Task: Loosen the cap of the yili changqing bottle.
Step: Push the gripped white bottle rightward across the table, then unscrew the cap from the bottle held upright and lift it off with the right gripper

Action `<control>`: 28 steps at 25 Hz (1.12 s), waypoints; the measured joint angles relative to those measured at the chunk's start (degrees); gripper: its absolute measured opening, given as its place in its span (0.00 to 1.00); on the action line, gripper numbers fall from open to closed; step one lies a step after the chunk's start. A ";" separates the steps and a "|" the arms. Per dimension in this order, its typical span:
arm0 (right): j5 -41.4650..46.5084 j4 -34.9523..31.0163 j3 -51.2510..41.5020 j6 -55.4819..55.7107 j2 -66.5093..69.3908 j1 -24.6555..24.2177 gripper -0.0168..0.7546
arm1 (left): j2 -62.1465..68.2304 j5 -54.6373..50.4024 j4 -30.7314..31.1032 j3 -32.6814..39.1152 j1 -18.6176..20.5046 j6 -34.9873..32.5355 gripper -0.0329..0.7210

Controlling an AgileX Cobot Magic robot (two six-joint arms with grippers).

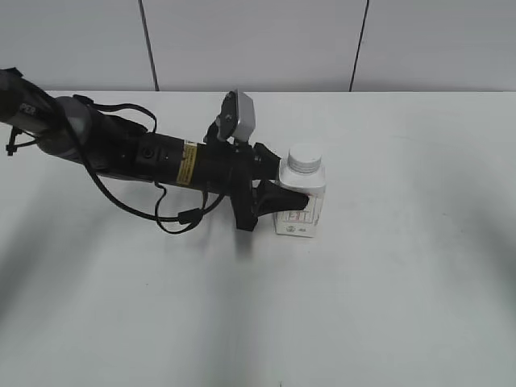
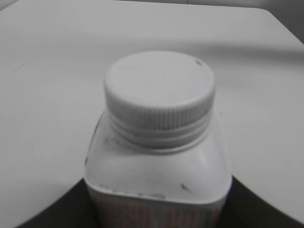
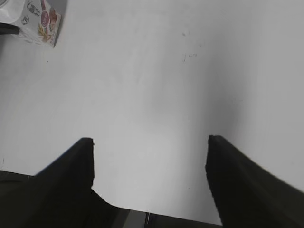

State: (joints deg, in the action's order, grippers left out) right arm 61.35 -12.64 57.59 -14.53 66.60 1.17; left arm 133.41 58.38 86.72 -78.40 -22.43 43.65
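Note:
I will next move my right gripper to the yili changqing bottle's ribbed cap (image 1: 305, 159) and close it there, because my left gripper holds the body of the bottle.
The yili changqing bottle (image 1: 303, 211) stands upright on the white table, small and white with red print on its label. Its ribbed white cap (image 1: 305, 157) sits on the neck. My left gripper (image 1: 278, 192) reaches in from the left and is shut on the bottle's body below the shoulders. In the left wrist view the cap (image 2: 159, 83) and the bottle's shoulders (image 2: 156, 166) fill the frame, with my left gripper's (image 2: 156, 211) dark fingers on both sides. My right gripper (image 3: 149, 152) is open and empty over bare table; the bottle (image 3: 38, 21) shows at that view's top left corner.
The white table (image 1: 403, 282) spreads around the bottle. A panelled wall (image 1: 258, 40) stands behind its far edge. The left arm with its cables (image 1: 161, 161) lies low across the left half of the table.

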 joint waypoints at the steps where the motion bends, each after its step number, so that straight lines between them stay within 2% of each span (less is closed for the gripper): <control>1: 0.95 -0.11 1.57 -0.02 2.60 0.18 0.76 | 0.00 -0.35 -0.76 0.00 -0.20 -0.67 0.53; 6: 3.18 -0.32 8.76 -0.07 13.06 3.86 0.68 | 0.64 -1.46 -6.33 -0.02 -1.29 -3.48 0.53; 17: 5.05 0.21 25.74 -0.07 32.03 17.21 0.67 | 1.51 -1.44 -6.38 -0.02 -1.46 -5.08 0.53; 22: 6.54 2.37 33.45 -0.14 38.44 22.74 0.67 | 1.51 -1.14 -5.54 -0.12 -1.46 -5.14 0.53; 28: 7.87 4.48 40.52 -0.28 44.70 26.25 0.67 | 1.51 -0.97 -5.17 -0.12 -1.46 -5.14 0.53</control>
State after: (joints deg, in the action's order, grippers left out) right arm 69.22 -8.16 98.11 -14.82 111.30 27.42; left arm 134.92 57.41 81.55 -78.52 -23.89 38.52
